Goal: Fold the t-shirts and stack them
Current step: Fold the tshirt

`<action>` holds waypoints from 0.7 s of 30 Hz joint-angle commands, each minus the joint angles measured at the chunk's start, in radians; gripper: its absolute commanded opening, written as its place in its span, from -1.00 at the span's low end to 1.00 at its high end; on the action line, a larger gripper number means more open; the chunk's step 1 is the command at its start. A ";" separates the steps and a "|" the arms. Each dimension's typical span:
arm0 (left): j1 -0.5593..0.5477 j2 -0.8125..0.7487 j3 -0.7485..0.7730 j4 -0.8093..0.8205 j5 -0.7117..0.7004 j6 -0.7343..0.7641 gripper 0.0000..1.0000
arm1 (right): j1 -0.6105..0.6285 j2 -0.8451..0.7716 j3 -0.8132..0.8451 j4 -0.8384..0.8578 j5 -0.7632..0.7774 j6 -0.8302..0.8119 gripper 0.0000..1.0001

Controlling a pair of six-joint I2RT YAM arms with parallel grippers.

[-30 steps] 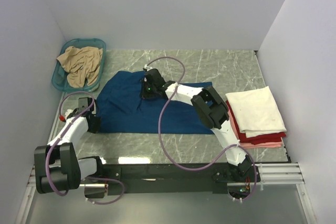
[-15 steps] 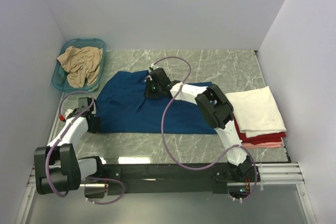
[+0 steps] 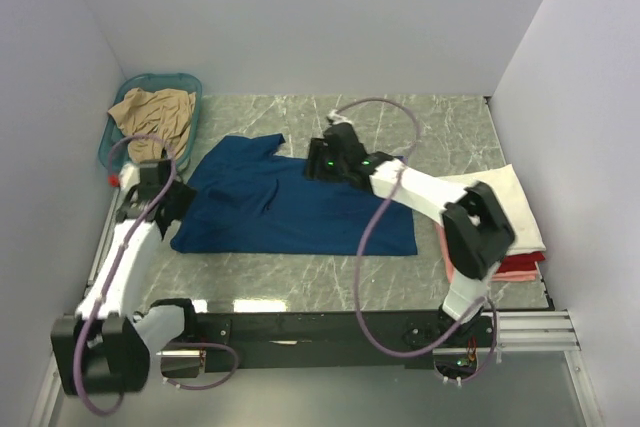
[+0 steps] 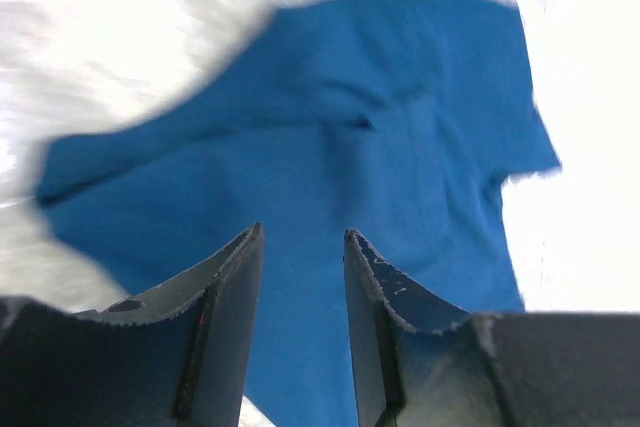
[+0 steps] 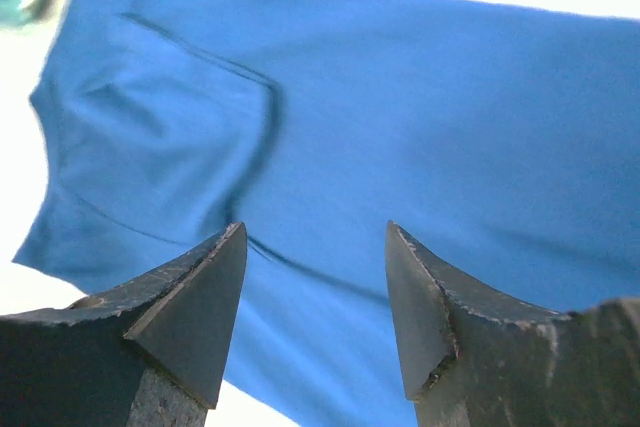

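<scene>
My right gripper should grip the dark blue t-shirt at the back sleeve's outer corner (image 3: 282,138), farther away from the teal basket.
A dark blue t-shirt (image 3: 290,209) lies spread on the marble table, one sleeve pointing to the back. My left gripper (image 3: 180,197) hovers at the shirt's left edge, open, with only blue cloth (image 4: 350,127) below its fingers (image 4: 230,297). My right gripper (image 3: 316,163) hangs over the shirt's back edge, open and empty (image 5: 315,237), above the blue cloth (image 5: 420,117). At the right stands a folded stack: a cream-white shirt (image 3: 505,197) on top, a red one (image 3: 515,265) under it and a pink one (image 3: 444,245) at the bottom. A tan shirt (image 3: 150,115) lies crumpled in the basket.
The teal plastic basket (image 3: 160,77) stands at the back left corner against the wall. White walls close in the table on three sides. The arms' purple cables (image 3: 380,107) loop above the shirt.
Both grippers have opened and let go of the blue shirt. The right gripper has moved right along the back edge. The left arm has swung up at the shirt's left edge.
</scene>
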 commanded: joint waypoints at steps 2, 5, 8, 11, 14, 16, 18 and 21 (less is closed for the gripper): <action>-0.152 0.196 0.086 0.149 0.071 0.030 -0.14 | -0.061 -0.179 -0.217 -0.067 0.111 0.052 0.29; -0.235 0.320 0.124 0.225 0.082 0.027 -0.16 | -0.095 -0.271 -0.346 -0.076 0.156 0.079 0.29; -0.269 0.386 0.118 0.279 0.100 0.018 -0.19 | -0.149 -0.337 -0.455 -0.088 0.156 0.104 0.30; -0.279 0.407 0.069 0.311 0.102 0.001 -0.19 | -0.189 -0.395 -0.546 -0.088 0.148 0.129 0.30; -0.283 0.416 0.006 0.345 0.108 -0.010 -0.19 | -0.204 -0.434 -0.611 -0.084 0.128 0.168 0.30; -0.288 0.426 -0.032 0.356 0.099 -0.019 -0.18 | -0.203 -0.443 -0.638 -0.079 0.127 0.210 0.30; -0.289 0.428 -0.058 0.371 0.088 -0.027 -0.18 | -0.204 -0.446 -0.674 -0.073 0.125 0.243 0.34; -0.291 0.419 -0.112 0.383 0.085 -0.035 -0.17 | -0.204 -0.443 -0.706 -0.084 0.115 0.289 0.36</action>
